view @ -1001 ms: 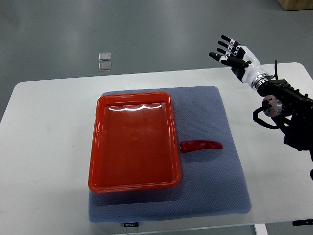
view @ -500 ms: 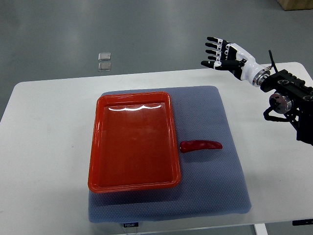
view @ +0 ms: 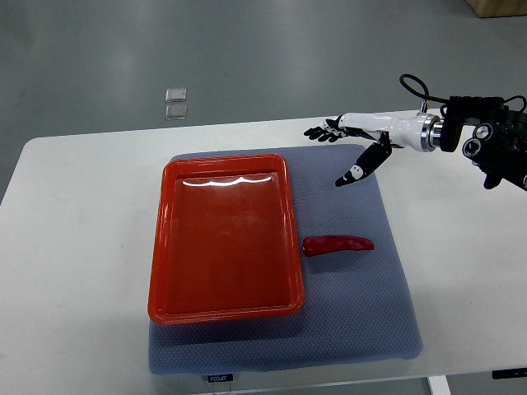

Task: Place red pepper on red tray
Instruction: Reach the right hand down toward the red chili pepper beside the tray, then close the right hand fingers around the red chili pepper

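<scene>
My right gripper is going to close around the red pepper's middle (view: 344,243), a little toward its end away from the red tray, so the tray-side end will stick out.
A red pepper (view: 338,245) lies on the blue-grey mat (view: 354,313), just right of the red tray (view: 226,237). The tray is empty and sits on the mat's left half. My right hand (view: 346,148) comes in from the right edge, fingers spread and holding nothing. It hovers over the mat's far right corner, above and beyond the pepper, apart from it. The left arm is out of view.
The mat lies on a white table (view: 74,247). Two small clear squares (view: 175,103) lie on the grey floor beyond the table's far edge. A brown box corner (view: 498,6) shows at the top right.
My right hand has swung down and left from beyond the table's far right corner to above the mat's far right corner, turning palm-down, closer to the pepper. Pepper and tray have not moved.
</scene>
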Available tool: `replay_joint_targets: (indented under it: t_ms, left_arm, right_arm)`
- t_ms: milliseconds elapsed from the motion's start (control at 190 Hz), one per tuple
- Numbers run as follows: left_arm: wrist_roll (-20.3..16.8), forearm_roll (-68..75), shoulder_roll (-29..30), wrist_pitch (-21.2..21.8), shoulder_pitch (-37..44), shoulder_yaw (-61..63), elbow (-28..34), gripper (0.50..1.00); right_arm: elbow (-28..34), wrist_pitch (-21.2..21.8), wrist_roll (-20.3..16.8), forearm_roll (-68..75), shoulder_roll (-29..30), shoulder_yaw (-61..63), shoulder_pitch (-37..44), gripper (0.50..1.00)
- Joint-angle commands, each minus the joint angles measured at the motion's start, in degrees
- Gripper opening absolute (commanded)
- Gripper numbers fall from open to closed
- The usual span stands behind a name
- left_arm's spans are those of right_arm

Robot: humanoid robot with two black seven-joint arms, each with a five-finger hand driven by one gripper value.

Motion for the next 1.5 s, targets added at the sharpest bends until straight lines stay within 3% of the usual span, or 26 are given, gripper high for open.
replay_joint_targets:
  t_ms: [0,579,774,943,1275,1496]
  left_arm:
    - [0.00,-0.04,0.00,0.00,0.04,0.00,0.00,1.000]
    - [0.00,-0.04,0.00,0.00,0.04,0.00,-0.09,1.000]
    - [0.00,-0.04,0.00,0.08,0.04,0.00,-0.18,1.000]
    - [0.00,0.05,0.00,0.00,0.04,0.00,-0.27,1.000]
    - [0.00,0.05,0.00,0.00,0.04,0.00,-0.36,1.000]
    - [0.00,0.05,0.00,0.00,0.04,0.00,-0.36,1.000]
  right_arm:
    - [3.17,-1.96,-0.14,-3.06,-2.59,-3.32,0.19,0.913]
    - [16.88,-2.23,-0.32,-10.88,-7.08,-8.85,1.42,0.913]
    - [17.76,-3.19,-1.02,-11.05,-6.90,-9.38,0.54,0.913]
    - [17.68,-7.59,-4.54,-10.97,-6.64,-9.29,-0.60,0.909]
    - [19.78,-5.65,-4.45,-10.26,-7.16,-9.20,-1.66,0.903]
    - [19.52,-6.88,-5.50,-10.70,-5.23,-9.20,-3.94,0.897]
